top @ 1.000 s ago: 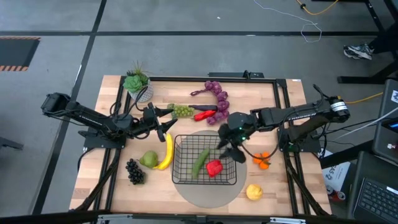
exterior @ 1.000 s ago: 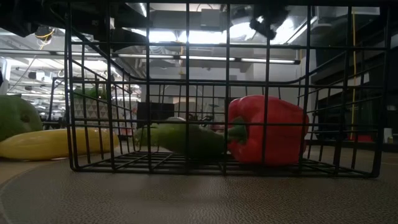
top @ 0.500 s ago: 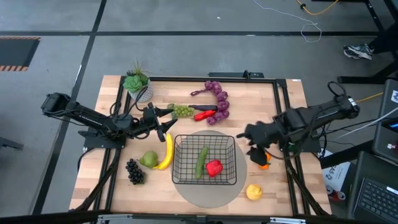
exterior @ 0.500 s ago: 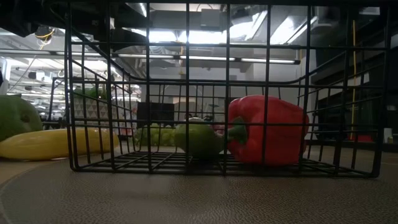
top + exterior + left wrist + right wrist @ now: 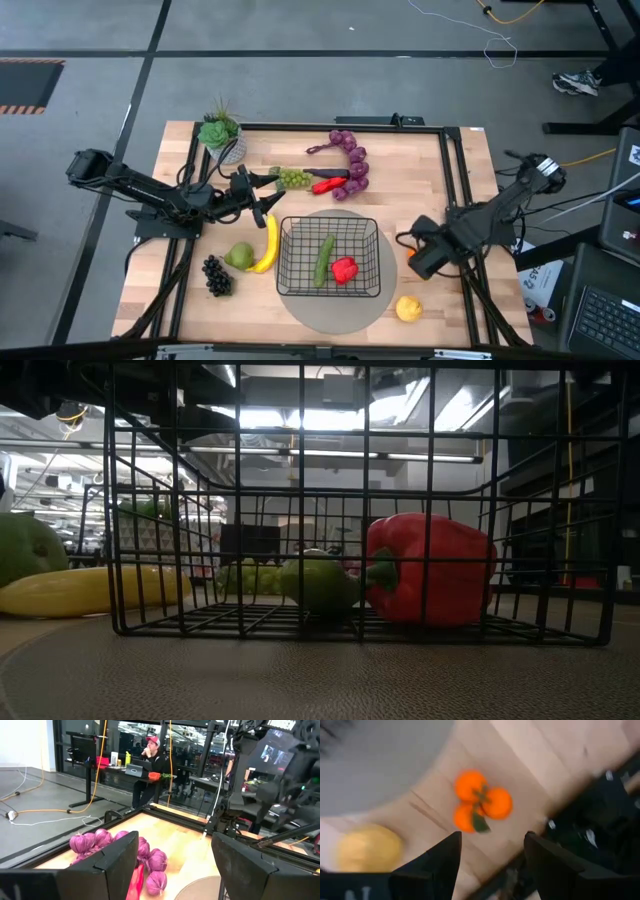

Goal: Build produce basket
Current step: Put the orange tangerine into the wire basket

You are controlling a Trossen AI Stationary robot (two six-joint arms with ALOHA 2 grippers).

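The robot's right gripper should close on the green stem (image 5: 412,256) (image 5: 480,796) amid the orange pieces, at the point where their short stalks join.
The black wire basket (image 5: 330,258) stands on a round grey mat, holding a green cucumber (image 5: 323,258) and a red pepper (image 5: 344,268); the low view shows both, the cucumber (image 5: 320,585) and the pepper (image 5: 440,570). My right gripper (image 5: 492,865) points down, open, above the orange pieces (image 5: 480,800), which its body (image 5: 425,260) hides from above. The lemon (image 5: 408,308) lies nearer the front edge. Banana (image 5: 267,243), pear (image 5: 240,255) and dark grapes (image 5: 215,275) lie left of the basket. My left gripper (image 5: 268,195) waits open, level, facing the purple onions (image 5: 150,860).
Green grapes (image 5: 292,178) and a red pepper (image 5: 328,185) lie behind the basket, beside the curved bunch of purple onions (image 5: 350,155). A white pot with a succulent (image 5: 220,135) stands at the far left corner. Black frame rails run along the table's sides. A person (image 5: 150,755) sits far off in the room.
My right gripper has left the space over the basket and swung toward the table's right edge, sinking a little. It has tipped and rolled until it points down over the orange pieces. The cucumber has shifted in the basket and now lies still.
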